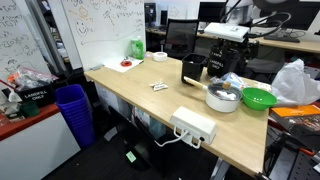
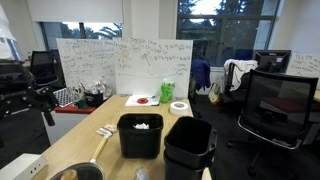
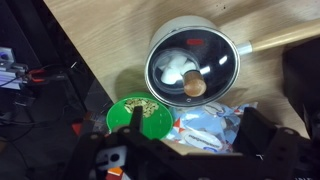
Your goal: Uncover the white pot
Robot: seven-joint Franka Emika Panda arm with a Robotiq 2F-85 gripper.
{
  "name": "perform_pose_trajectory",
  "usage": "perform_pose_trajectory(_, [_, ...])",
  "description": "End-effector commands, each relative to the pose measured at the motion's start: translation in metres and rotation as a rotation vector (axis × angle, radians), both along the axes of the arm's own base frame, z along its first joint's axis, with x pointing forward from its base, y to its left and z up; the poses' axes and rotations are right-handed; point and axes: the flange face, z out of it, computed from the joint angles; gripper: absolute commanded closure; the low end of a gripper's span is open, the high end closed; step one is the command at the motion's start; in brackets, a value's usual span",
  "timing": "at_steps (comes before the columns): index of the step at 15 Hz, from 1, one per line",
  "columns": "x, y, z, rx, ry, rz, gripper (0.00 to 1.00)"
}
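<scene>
The white pot has the glass lid's round wooden knob [image 1: 226,86] [image 3: 195,84] on it. Next, my gripper will go there and close on it, because that lifts the lid.
The white pot [image 3: 165,45] sits on the wooden table with a glass lid [image 3: 205,55] on it; the lid has a round wooden knob [image 3: 194,84]. The pot's long handle [image 3: 272,41] points right. The pot also shows in both exterior views [image 1: 222,97] [image 2: 76,172]. My gripper [image 3: 200,135] is open and empty; its two dark fingers frame the bottom of the wrist view, above a packet and short of the lid. In an exterior view the gripper [image 1: 226,62] hangs above the pot.
A bright green bowl [image 3: 140,113] [image 1: 258,98] stands beside the pot. A blue-and-white plastic packet [image 3: 205,125] lies under the gripper. Black boxy containers [image 1: 193,69] [image 2: 140,135] stand near. A white power strip [image 1: 194,125], small red object [image 1: 125,64] and tape roll [image 1: 160,57] lie on the table.
</scene>
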Motion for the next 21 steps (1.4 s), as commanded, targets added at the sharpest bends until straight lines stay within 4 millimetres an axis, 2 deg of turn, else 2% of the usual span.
perform_pose_trajectory(1, [0.008, -0.020, -0.004, 0.101, 0.031, -0.025, 0.00])
perform_pose_trajectory(5, [0.006, -0.053, -0.014, 0.140, 0.046, -0.078, 0.00])
perform_pose_trajectory(8, [0.005, -0.068, -0.033, 0.145, 0.063, -0.121, 0.00])
perform_pose_trajectory(12, [0.012, -0.067, -0.058, 0.133, 0.087, -0.131, 0.00])
perform_pose_trajectory(13, [0.006, -0.068, -0.052, 0.130, 0.088, -0.120, 0.00])
perform_pose_trajectory(15, [0.008, -0.066, -0.059, 0.130, 0.097, -0.123, 0.00])
perform_pose_trajectory(21, [0.010, -0.067, -0.058, 0.130, 0.093, -0.123, 0.00])
